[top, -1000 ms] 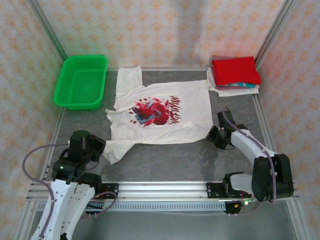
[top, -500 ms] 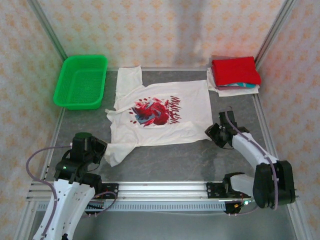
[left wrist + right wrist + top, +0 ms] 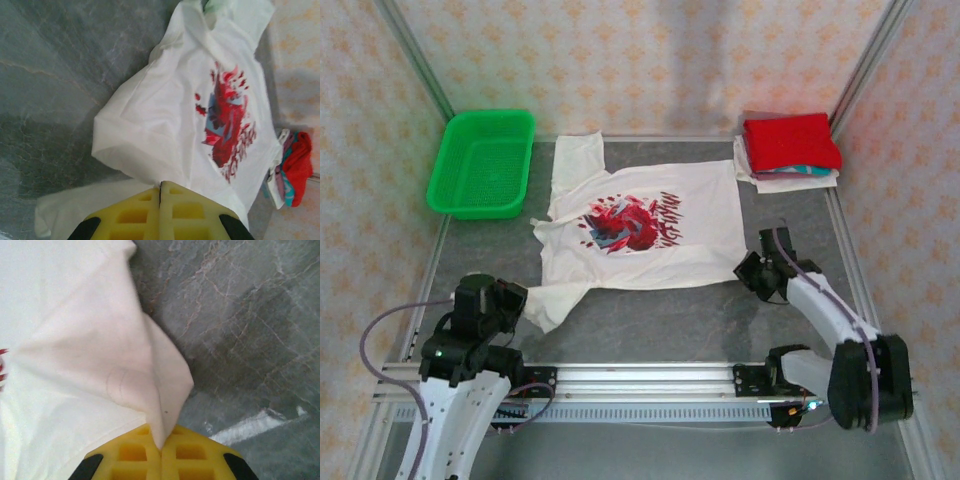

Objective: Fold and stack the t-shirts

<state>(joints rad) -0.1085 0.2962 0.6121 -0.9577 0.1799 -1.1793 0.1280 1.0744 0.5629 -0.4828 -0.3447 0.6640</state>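
Note:
I need to lay the t-shirt's corner down, open my right gripper, and pinch the t-shirt's near edge (image 3: 724,284) beside it, because the t-shirt's hem bunches into a crooked fold at that gripper.
A cream-white t-shirt (image 3: 640,225) with a red splatter graphic lies spread flat in the middle of the table, collar to the left. My left gripper (image 3: 523,300) is shut on the near-left sleeve; in the left wrist view the yellow pads (image 3: 160,186) pinch a fold of that t-shirt (image 3: 165,115). At the shirt's near-right hem corner, my right gripper (image 3: 750,272) is shut, and the right wrist view shows the corner of the t-shirt (image 3: 100,350) lifted and caught between the pads (image 3: 161,446). Folded t-shirts (image 3: 788,148), red on top, are stacked at the back right.
A green mesh basket (image 3: 480,165) stands at the back left. Bare grey table (image 3: 660,320) lies between the shirt and the front rail. Frame posts rise at both back corners.
My right gripper has closed on the shirt's near-right corner and raised it a little. The left arm has drawn back toward the near edge.

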